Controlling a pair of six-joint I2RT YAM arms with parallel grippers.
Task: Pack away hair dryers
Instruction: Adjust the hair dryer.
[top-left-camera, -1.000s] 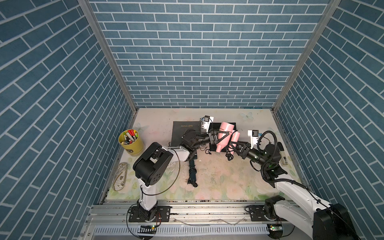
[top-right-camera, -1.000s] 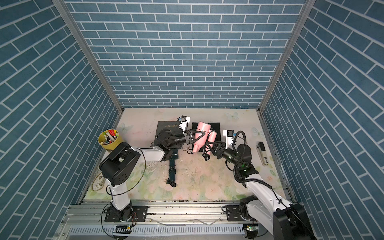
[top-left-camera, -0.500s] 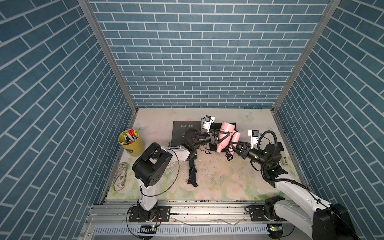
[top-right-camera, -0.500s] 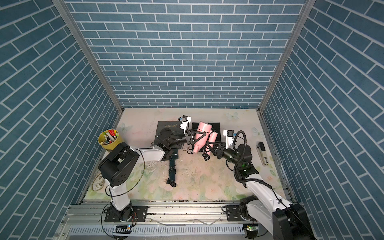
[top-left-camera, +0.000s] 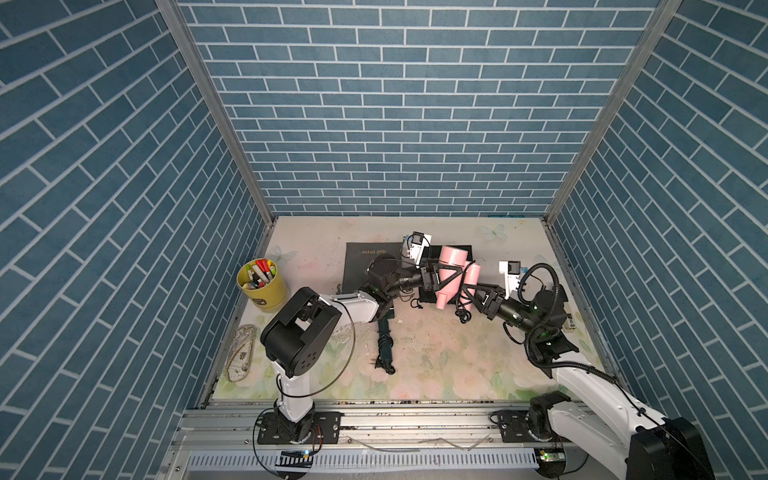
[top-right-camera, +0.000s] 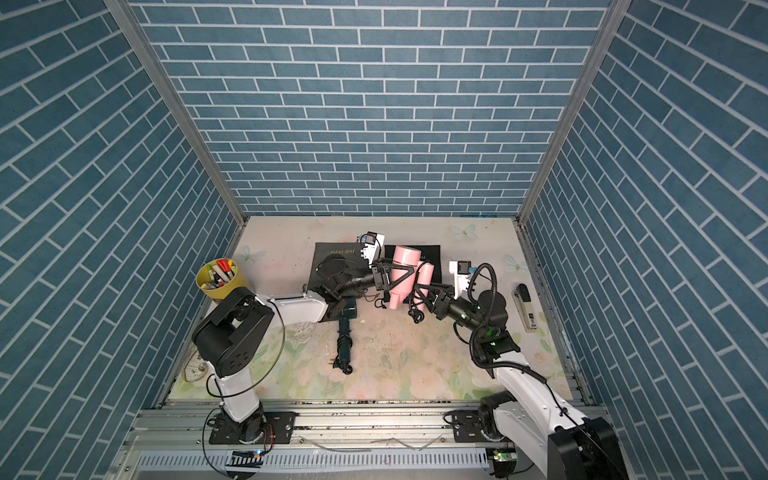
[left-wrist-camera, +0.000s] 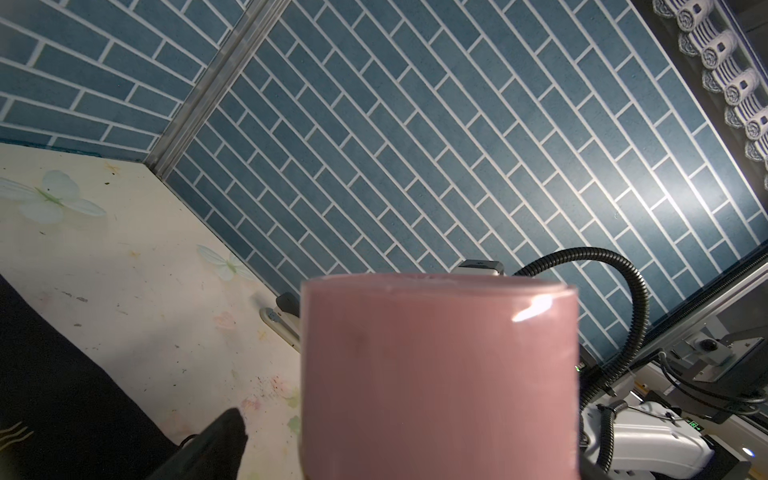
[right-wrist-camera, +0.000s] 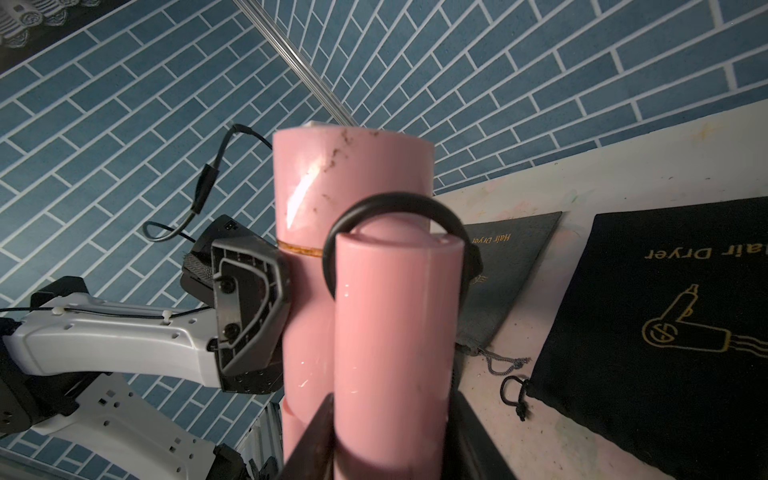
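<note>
The black pouch's opening edge (top-left-camera: 429, 301), at the black pouch's end nearer my base, is the next place I should move my left gripper to and close it.
The pale pink hair dryer (top-left-camera: 453, 257) (top-right-camera: 405, 257) hangs above the table's back middle. My right gripper (top-left-camera: 471, 289) (right-wrist-camera: 390, 415) is shut on its handle (right-wrist-camera: 395, 311), which a black cord loop (right-wrist-camera: 395, 203) circles. My left gripper (top-left-camera: 446, 276) (top-right-camera: 399, 276) straddles the barrel (left-wrist-camera: 436, 374) and is open, with one fingertip (left-wrist-camera: 224, 436) standing clear of the pink plastic. The dark teal hair dryer (top-left-camera: 384, 336) (top-right-camera: 345, 328) lies on the table, its head partly under my left arm and its cord wound on the handle.
A grey pouch (top-left-camera: 365, 262) (right-wrist-camera: 511, 266) and a black pouch (top-right-camera: 432, 251) (right-wrist-camera: 665, 332) lie flat at the back, under and beside the pink dryer. A yellow cup of markers (top-left-camera: 262, 282) stands at the left. A small black-and-white device (top-right-camera: 524, 307) lies by the right wall.
My left gripper's jaws have spread wider around the pink barrel. The dryer stays in the right gripper, and both arms have hardly moved.
</note>
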